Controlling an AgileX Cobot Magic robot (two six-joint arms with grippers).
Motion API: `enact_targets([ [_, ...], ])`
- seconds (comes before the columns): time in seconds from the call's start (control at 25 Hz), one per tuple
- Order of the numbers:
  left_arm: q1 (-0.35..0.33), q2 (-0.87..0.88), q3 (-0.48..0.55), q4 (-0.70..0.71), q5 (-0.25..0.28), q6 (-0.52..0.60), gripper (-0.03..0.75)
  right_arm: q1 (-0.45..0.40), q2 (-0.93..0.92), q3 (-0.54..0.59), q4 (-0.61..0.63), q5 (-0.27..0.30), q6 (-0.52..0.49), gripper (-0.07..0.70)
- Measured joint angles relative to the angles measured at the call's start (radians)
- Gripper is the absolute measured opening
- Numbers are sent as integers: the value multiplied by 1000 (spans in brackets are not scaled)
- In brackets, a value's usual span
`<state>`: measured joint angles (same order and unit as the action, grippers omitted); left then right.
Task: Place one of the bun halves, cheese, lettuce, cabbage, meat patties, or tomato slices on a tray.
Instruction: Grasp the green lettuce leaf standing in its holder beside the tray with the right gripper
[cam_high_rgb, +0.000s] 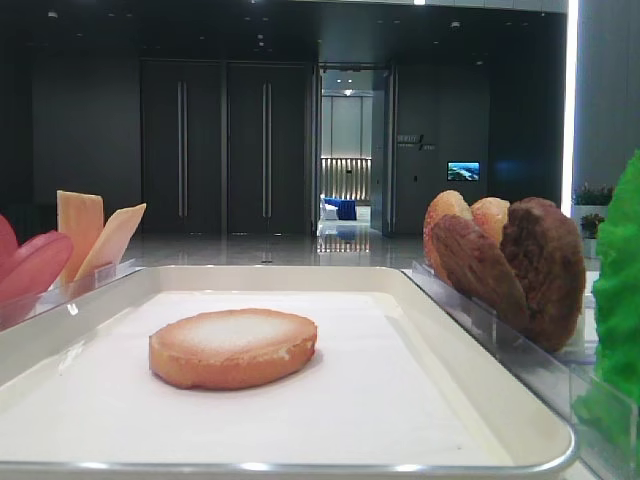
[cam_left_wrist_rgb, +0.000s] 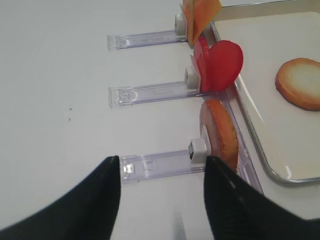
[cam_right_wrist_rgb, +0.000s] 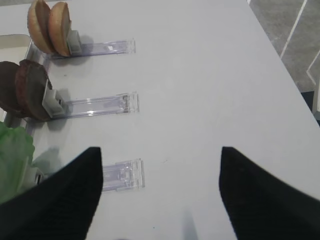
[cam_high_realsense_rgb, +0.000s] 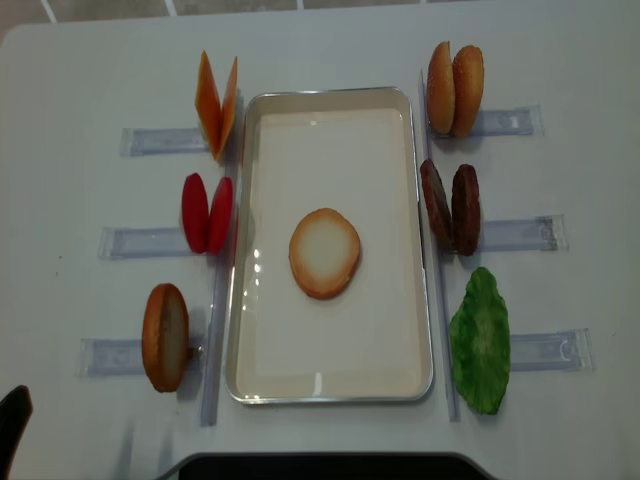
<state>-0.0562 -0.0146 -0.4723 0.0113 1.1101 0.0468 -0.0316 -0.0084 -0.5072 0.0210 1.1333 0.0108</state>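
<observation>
The top edge of the lettuce (cam_right_wrist_rgb: 12, 152) is beside the meat patties. My right gripper needs to go there next and close on it.
One bun half (cam_high_realsense_rgb: 324, 252) lies flat, pale face up, in the middle of the off-white tray (cam_high_realsense_rgb: 330, 150). Left of the tray stand the cheese (cam_high_realsense_rgb: 216, 105), the tomato slices (cam_high_realsense_rgb: 207, 213) and another bun half (cam_high_realsense_rgb: 165, 337). Right of it stand two bun halves (cam_high_realsense_rgb: 455, 88), the meat patties (cam_high_realsense_rgb: 450, 207) and the lettuce (cam_high_realsense_rgb: 480, 340). My left gripper (cam_left_wrist_rgb: 161, 172) is open and empty over the table, just short of the left bun half (cam_left_wrist_rgb: 220, 132). My right gripper (cam_right_wrist_rgb: 160, 155) is open and empty, with the lettuce (cam_right_wrist_rgb: 15, 155) at its left.
Clear plastic holders (cam_high_realsense_rgb: 510, 235) stick out sideways from each food item on both sides of the tray. The holder end (cam_right_wrist_rgb: 122, 175) lies beside my right gripper's left finger. The table's right edge (cam_right_wrist_rgb: 280, 55) drops to a grey floor.
</observation>
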Motion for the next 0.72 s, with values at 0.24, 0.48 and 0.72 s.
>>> enact_targets([
  [0.24,0,0,0,0,0,0,408,0,0,0,0,0,0,472],
  [0.48,0,0,0,0,0,0,408,0,0,0,0,0,0,472],
  [0.72,0,0,0,0,0,0,408,0,0,0,0,0,0,472],
])
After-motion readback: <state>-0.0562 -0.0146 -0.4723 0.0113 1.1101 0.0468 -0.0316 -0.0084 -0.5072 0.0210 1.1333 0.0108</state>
